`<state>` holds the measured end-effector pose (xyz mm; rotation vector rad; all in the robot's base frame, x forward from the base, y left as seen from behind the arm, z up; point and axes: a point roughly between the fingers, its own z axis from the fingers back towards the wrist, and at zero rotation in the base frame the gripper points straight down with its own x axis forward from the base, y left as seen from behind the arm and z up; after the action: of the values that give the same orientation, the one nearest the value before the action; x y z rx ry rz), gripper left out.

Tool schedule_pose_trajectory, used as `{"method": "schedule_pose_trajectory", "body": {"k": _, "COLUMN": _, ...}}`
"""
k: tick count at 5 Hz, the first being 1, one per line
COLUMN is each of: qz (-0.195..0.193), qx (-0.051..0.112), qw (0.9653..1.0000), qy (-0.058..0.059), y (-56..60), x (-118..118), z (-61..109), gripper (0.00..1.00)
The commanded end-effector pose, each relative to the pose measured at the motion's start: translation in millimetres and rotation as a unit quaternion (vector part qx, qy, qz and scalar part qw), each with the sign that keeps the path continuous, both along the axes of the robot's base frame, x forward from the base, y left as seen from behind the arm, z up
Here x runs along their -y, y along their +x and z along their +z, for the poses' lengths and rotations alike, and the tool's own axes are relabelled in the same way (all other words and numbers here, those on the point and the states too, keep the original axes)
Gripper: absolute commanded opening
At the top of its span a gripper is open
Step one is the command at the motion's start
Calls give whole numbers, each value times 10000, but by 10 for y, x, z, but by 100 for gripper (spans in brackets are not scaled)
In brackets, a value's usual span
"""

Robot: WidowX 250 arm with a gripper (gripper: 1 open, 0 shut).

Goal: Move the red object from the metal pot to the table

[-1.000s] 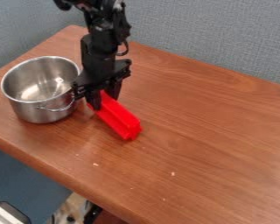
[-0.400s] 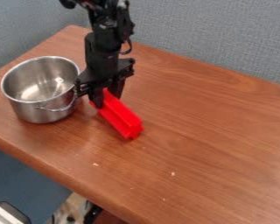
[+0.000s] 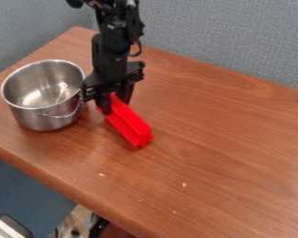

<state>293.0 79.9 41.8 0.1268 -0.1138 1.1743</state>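
My gripper has a spot to aim for beside the metal pot. It will let go of the red object on the wood (image 3: 142, 128) there, leaving a gap between the object and the pot.
The red object (image 3: 129, 125), a bright red bar, lies slanted on the table (image 3: 226, 139) just right of the metal pot (image 3: 42, 93). My black gripper (image 3: 111, 101) points straight down over the bar's upper left end, shut on that end. The pot stands at the left of the tabletop, shiny and with nothing inside it. The bar's lower right end rests on the wood; whether its gripped end touches the wood I cannot tell.
A grey-blue wall runs behind the table. The table's rounded front edge (image 3: 77, 191) runs diagonally at the lower left, with floor and a small white object below it. Bare wood spreads to the right of the bar.
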Motion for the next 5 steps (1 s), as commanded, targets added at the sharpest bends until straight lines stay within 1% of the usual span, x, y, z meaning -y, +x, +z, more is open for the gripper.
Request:
{"method": "schedule_pose_trajectory", "body": {"k": 1, "qz": -95, "qx": 191, "qw": 9998, "qy": 46, "y": 109, "x": 5, "z": 133, "gripper": 0}}
{"method": "schedule_pose_trajectory", "body": {"k": 5, "qz": -198, "qx": 82, "qw": 9998, "qy": -22, "y": 97, "x": 122, "z": 262, "gripper": 0}}
